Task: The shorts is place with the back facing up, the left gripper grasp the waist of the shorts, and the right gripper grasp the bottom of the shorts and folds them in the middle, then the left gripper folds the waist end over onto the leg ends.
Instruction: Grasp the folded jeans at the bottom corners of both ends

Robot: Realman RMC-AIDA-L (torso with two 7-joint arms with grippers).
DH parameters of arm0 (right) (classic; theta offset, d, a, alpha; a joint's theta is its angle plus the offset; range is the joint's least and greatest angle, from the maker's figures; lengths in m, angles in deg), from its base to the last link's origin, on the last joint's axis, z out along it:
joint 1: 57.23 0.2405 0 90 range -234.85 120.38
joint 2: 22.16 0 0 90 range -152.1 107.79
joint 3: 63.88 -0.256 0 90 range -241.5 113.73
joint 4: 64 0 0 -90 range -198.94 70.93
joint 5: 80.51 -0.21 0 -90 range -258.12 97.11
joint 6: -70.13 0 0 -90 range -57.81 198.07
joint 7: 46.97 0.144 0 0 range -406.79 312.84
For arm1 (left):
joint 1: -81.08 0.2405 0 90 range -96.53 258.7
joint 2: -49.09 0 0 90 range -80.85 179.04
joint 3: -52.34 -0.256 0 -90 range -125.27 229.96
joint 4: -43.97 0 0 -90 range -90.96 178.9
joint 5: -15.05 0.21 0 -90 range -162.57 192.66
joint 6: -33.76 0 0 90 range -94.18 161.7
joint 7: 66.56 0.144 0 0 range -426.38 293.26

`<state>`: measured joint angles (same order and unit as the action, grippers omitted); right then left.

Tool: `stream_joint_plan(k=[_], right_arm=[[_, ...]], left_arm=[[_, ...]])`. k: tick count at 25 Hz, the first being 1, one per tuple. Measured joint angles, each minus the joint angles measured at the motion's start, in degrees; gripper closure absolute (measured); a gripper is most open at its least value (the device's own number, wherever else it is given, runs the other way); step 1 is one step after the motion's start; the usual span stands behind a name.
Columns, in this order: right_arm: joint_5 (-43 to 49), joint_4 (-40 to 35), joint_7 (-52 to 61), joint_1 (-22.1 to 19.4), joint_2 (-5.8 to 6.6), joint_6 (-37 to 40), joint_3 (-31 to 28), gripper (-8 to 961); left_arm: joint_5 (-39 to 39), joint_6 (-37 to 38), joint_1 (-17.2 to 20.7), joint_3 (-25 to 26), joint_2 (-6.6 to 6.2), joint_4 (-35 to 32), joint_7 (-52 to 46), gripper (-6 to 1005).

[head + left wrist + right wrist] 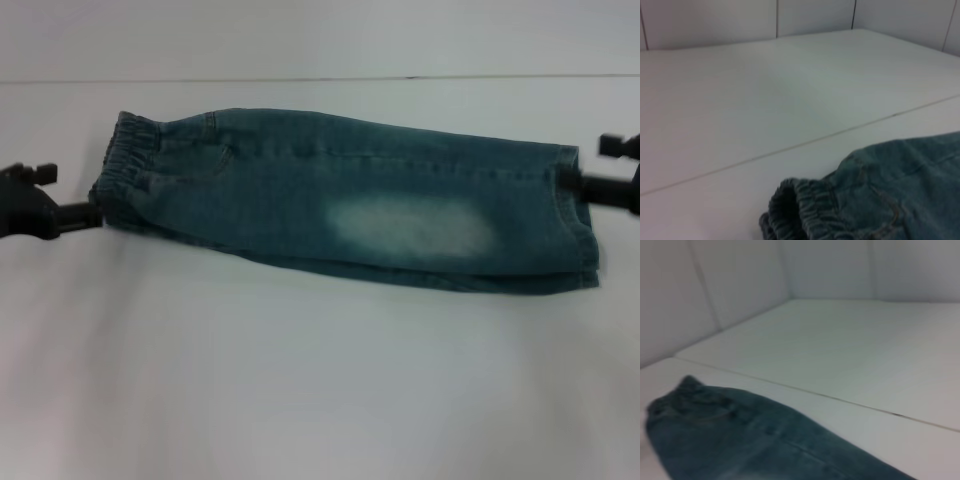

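The pale bleached patch (457,240) of the jeans is the next place for my right gripper to go, and it should close at the patch's end toward the hem.
The jeans (350,205) lie folded lengthwise into a long band across the table, a pale bleached patch on top. Their ruffled waist (125,165) is at the left end and the bottom of the jeans (582,225) at the right end. My left gripper (93,212) is open by the lower corner of the waist, a little above the table. At the other end, my right gripper (580,183) is open above the hem edge. The left wrist view shows the gathered waist (805,210) close up. In the right wrist view the jeans (740,440) stretch away along the table.
The white table (320,380) extends wide in front of the jeans. A thin seam (300,78) crosses it behind them, and pale wall panels (790,15) stand beyond.
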<state>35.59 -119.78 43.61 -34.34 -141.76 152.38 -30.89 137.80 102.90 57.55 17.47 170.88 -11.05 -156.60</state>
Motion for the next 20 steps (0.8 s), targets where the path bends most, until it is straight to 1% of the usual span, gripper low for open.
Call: stream_joint_plan(k=[2,6,9,12,16,20], right_arm=[[-0.21,0.73,-2.32,-0.14,-0.03,3.2,0.19,68],[-0.15,2.4,-9.5,-0.41,-0.13,13.33,0.47,68],[-0.15,4.4,-13.04,-0.48,-0.19,17.76,0.58,69],[-0.07,5.92,-13.21,-0.3,-0.19,18.34,1.53,69],[-0.14,7.49,-13.27,-0.37,-0.4,18.37,3.28,76],[-0.23,9.25,-13.33,-0.14,-0.35,18.36,3.51,79]], left_arm=[[0.39,-2.12,-0.39,-0.25,-0.08,2.5,1.66,53],[0.47,-5.2,-0.58,-0.82,-0.09,4.87,3.53,61],[0.5,-7.2,-0.73,-0.99,-0.08,6.03,4.97,62],[0.55,-9.43,-0.91,-1.16,0.01,6.84,6.42,62],[0.48,-13.42,-1.73,-1.16,0.67,8.74,9.62,62],[0.49,-16.65,-3.1,-1.16,1.17,11.11,12.79,63]])
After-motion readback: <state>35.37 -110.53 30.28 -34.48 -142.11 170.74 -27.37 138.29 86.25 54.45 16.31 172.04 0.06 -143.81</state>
